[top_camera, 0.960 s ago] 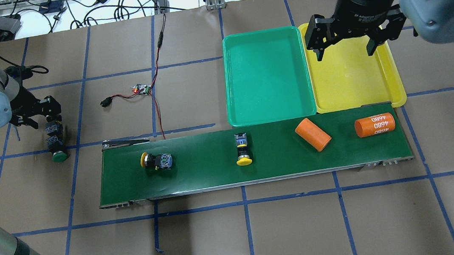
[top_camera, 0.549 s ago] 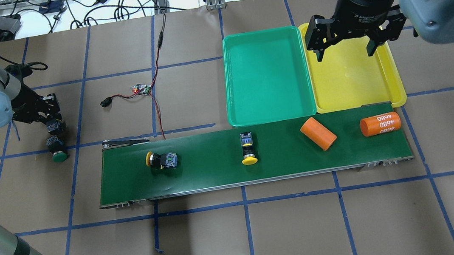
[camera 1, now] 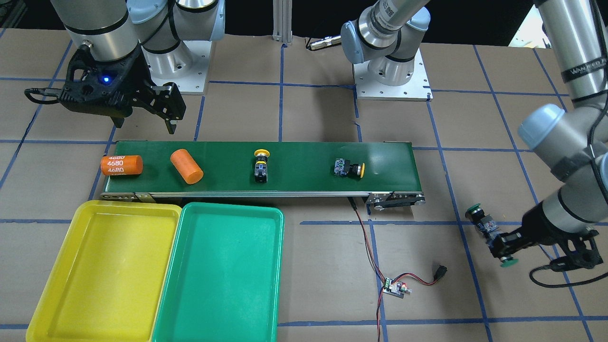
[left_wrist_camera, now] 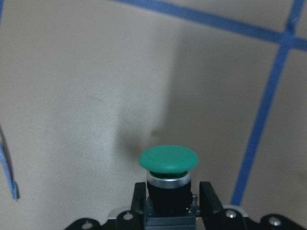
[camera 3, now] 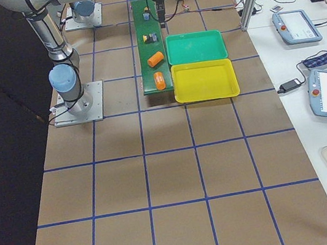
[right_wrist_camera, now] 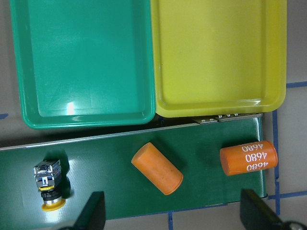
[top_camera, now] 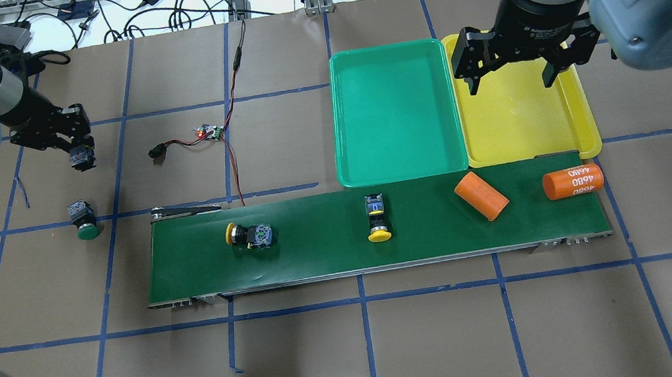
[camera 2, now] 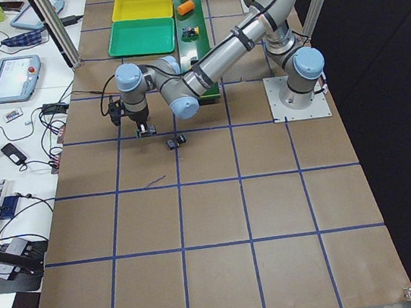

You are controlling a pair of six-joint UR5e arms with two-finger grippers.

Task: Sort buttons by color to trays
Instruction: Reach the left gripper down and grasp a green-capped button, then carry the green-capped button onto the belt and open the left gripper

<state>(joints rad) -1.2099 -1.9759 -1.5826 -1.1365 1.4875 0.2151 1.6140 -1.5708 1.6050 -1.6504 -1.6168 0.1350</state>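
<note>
I need to release the green-capped button with my left gripper on the dark green conveyor's end [camera 1: 400, 173] near the black pulley belt.
My left gripper [top_camera: 75, 145] is shut on a green-capped button [left_wrist_camera: 169, 160] and holds it above the paper, cap sideways; the button also shows in the front view [camera 1: 506, 259]. A second green button [top_camera: 82, 220] lies on the paper below it. Two yellow-capped buttons [top_camera: 249, 234] [top_camera: 377, 216] lie on the dark green conveyor [top_camera: 319, 260]. The green tray [top_camera: 394, 112] and the yellow tray [top_camera: 518, 123] stand side by side behind the belt, both bare. My right gripper [top_camera: 512, 83] is open and empty above the belt's right part.
Two orange cylinders lie on the belt's right end, one plain [top_camera: 481, 196] and one printed "4680" [top_camera: 572, 182] near the belt's edge. A small circuit board [top_camera: 209, 131] with red wires lies behind the belt's left end.
My left gripper has risen with its green button and moved away from the other green button. Everything on the belt has shifted right. The right gripper has barely moved.
</note>
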